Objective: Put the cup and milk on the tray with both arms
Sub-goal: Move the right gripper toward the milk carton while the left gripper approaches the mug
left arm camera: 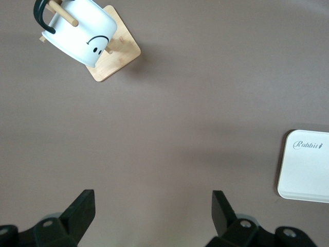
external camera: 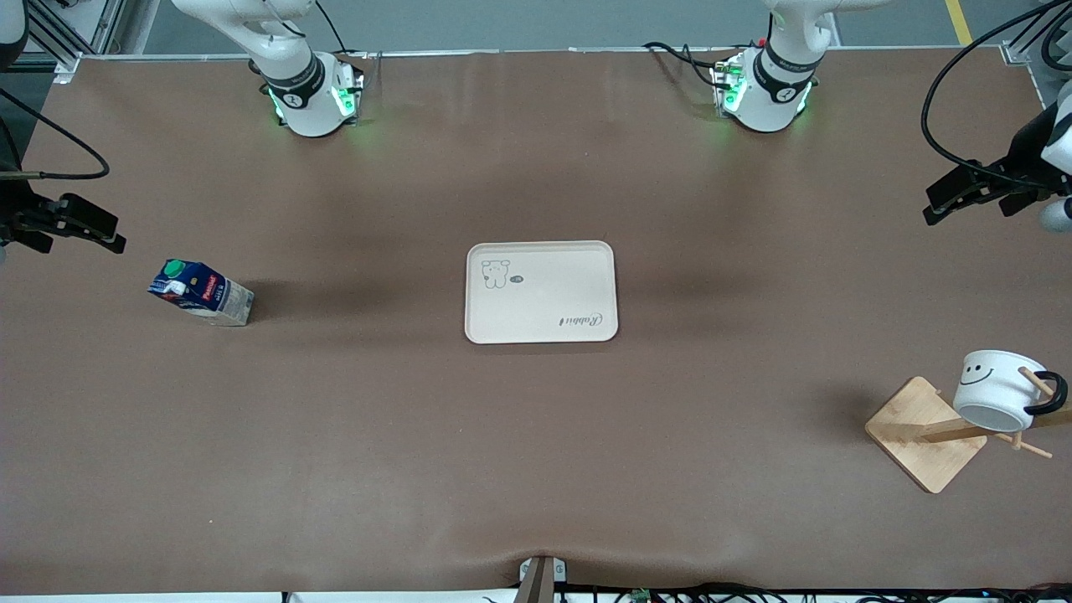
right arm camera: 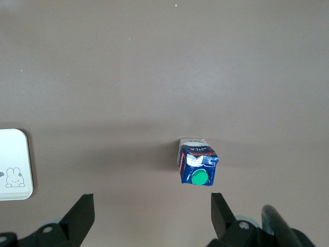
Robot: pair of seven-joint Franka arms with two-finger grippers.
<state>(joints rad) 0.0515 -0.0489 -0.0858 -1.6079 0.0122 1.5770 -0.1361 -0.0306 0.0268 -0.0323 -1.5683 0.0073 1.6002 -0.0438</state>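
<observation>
The white smiley cup should be grabbed next with my left gripper by its rim (external camera: 973, 355) (left arm camera: 93, 66) near the smiley face, opposite the black handle.
The cream tray (external camera: 540, 293) lies flat at the table's middle. The blue milk carton (external camera: 201, 293) with a green cap stands on the table toward the right arm's end. The white smiley cup (external camera: 1001, 389) hangs by its black handle on a peg of a wooden stand toward the left arm's end, nearer the front camera than the tray. My right gripper (external camera: 113, 234) is open and empty in the air above the table by the carton (right arm camera: 198, 164). My left gripper (external camera: 931, 205) is open and empty, up over the table's end, apart from the cup (left arm camera: 82, 31).
The stand's square wooden base (external camera: 921, 444) sits under the cup and also shows in the left wrist view (left arm camera: 121, 56). A tray corner shows in the left wrist view (left arm camera: 306, 164) and in the right wrist view (right arm camera: 13, 164). Brown table surface (external camera: 536, 469) surrounds the tray.
</observation>
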